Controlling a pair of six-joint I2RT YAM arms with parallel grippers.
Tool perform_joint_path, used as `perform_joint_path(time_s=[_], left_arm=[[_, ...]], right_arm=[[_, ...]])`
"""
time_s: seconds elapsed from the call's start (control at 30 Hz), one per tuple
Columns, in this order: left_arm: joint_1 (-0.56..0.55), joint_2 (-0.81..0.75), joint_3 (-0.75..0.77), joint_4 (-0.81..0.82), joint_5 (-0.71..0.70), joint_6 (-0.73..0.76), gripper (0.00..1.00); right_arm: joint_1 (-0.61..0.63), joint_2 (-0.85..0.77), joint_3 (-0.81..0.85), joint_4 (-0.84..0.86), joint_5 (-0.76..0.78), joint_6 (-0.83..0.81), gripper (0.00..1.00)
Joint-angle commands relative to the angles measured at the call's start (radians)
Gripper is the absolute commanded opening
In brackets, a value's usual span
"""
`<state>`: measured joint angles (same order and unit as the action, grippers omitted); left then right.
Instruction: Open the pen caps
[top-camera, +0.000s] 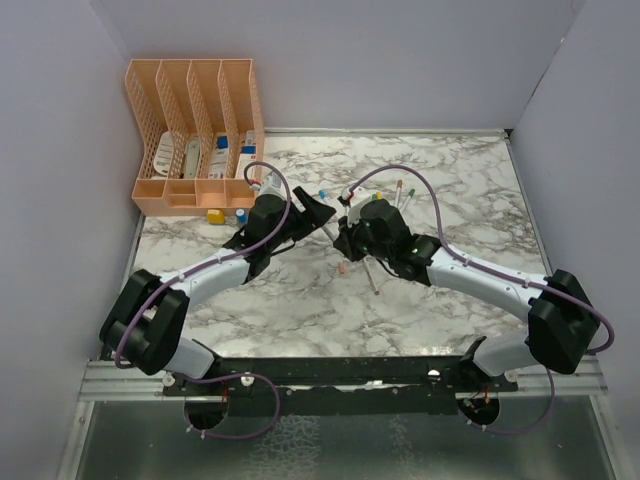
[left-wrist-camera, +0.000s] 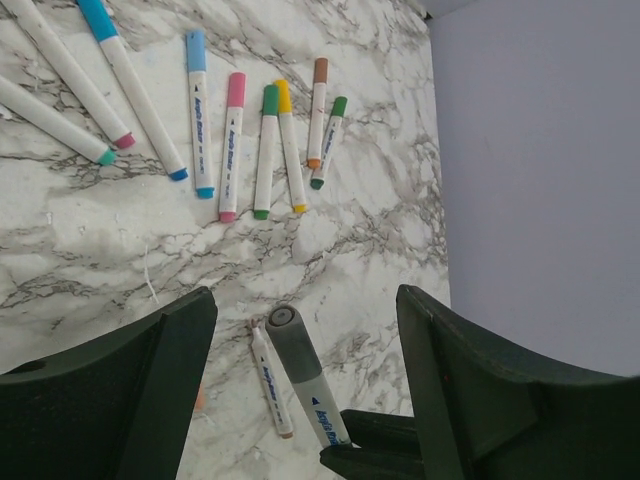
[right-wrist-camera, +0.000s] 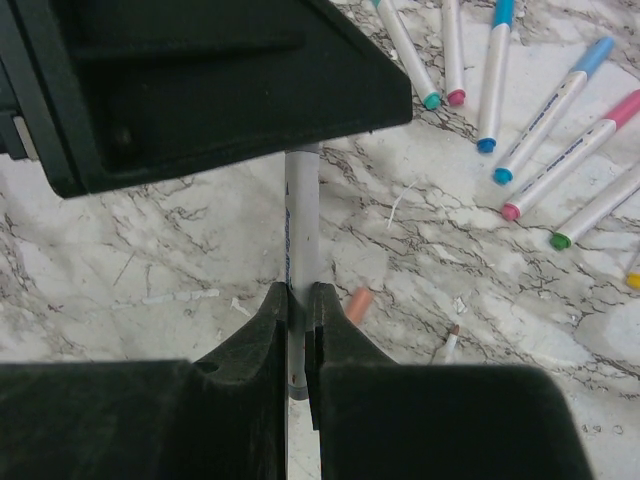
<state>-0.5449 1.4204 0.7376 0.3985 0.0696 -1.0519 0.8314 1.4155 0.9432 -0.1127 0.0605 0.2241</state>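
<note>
Next, my left gripper clamps the cap while my right gripper, which is on the grey pen's back end, takes hold again of the body (left-wrist-camera: 313, 393) beside it.
My right gripper (right-wrist-camera: 298, 295) is shut on a grey pen (right-wrist-camera: 302, 230) and holds it above the marble table. In the left wrist view the pen's grey cap (left-wrist-camera: 292, 345) sits between my left gripper's (left-wrist-camera: 305, 300) open jaws, touching neither finger. In the top view the left gripper (top-camera: 318, 212) and the right gripper (top-camera: 342, 230) meet tip to tip. Several capped pens (left-wrist-camera: 232, 145) lie in a row on the table. An uncapped pen (left-wrist-camera: 270, 380) and a loose salmon cap (right-wrist-camera: 358, 305) lie below the grippers.
A peach wire organizer (top-camera: 195, 130) stands at the back left. A yellow block (top-camera: 214, 215) and a small blue-topped bottle (top-camera: 241, 215) sit in front of it. Grey walls enclose the table on three sides.
</note>
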Motion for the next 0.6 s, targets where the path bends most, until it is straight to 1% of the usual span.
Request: perform_joint_path(time_s=[0.0,0.23,0.57], left_arm=[[-0.021,0.023,0.010,0.060,0.048,-0.013,0.72],[-0.029,0.030,0.012,0.069,0.040,-0.009,0.59],[-0.029,0.028,0.009,0.074,0.032,-0.008,0.28]], right_arm=[[0.006,-0.027,-0.003,0.020,-0.008,0.006,0.01],[0.006,-0.024,-0.007,0.028,-0.011,0.006,0.01],[0.006,-0.033,-0.018,0.026,-0.009,0.005,0.02]])
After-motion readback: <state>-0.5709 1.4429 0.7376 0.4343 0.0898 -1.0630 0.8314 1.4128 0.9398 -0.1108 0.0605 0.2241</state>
